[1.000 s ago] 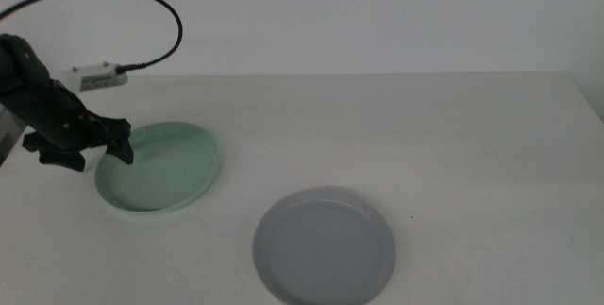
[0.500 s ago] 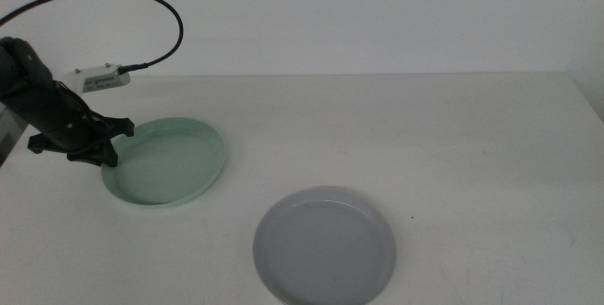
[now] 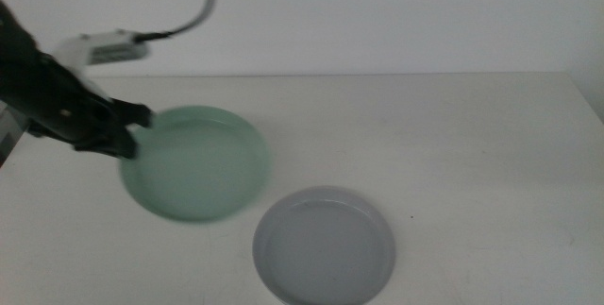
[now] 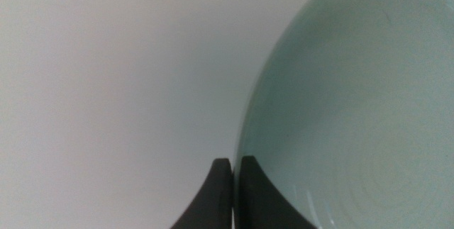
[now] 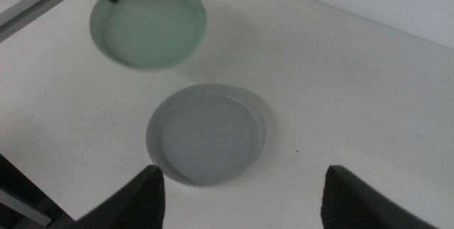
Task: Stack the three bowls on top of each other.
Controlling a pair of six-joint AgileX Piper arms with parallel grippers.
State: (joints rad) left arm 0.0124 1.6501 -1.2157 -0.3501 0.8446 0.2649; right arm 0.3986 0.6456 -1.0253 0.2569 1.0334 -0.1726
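My left gripper needs to let go of the pale mint green bowl inside the grey bowl (image 3: 325, 246) that sits at the front of the table.
My left gripper (image 3: 135, 132) is shut on the left rim of the pale mint green bowl (image 3: 198, 163), which hangs blurred a little above the table, left of centre. In the left wrist view its jaws (image 4: 234, 164) pinch the rim of that bowl (image 4: 355, 101). The grey bowl (image 3: 324, 246) lies flat on the table at the front centre, right of and nearer than the green one. My right gripper (image 5: 245, 176) stands open high over the grey bowl (image 5: 207, 135), out of the middle view, and its camera also shows the green bowl (image 5: 149, 23).
The white table (image 3: 453, 144) runs to a back edge against a pale wall, with bare surface to the right of both bowls. A black cable (image 3: 193, 12) loops up from the left arm's wrist.
The left gripper has lifted the green bowl and carried it to the right, toward the grey bowl. The grey bowl has not moved.
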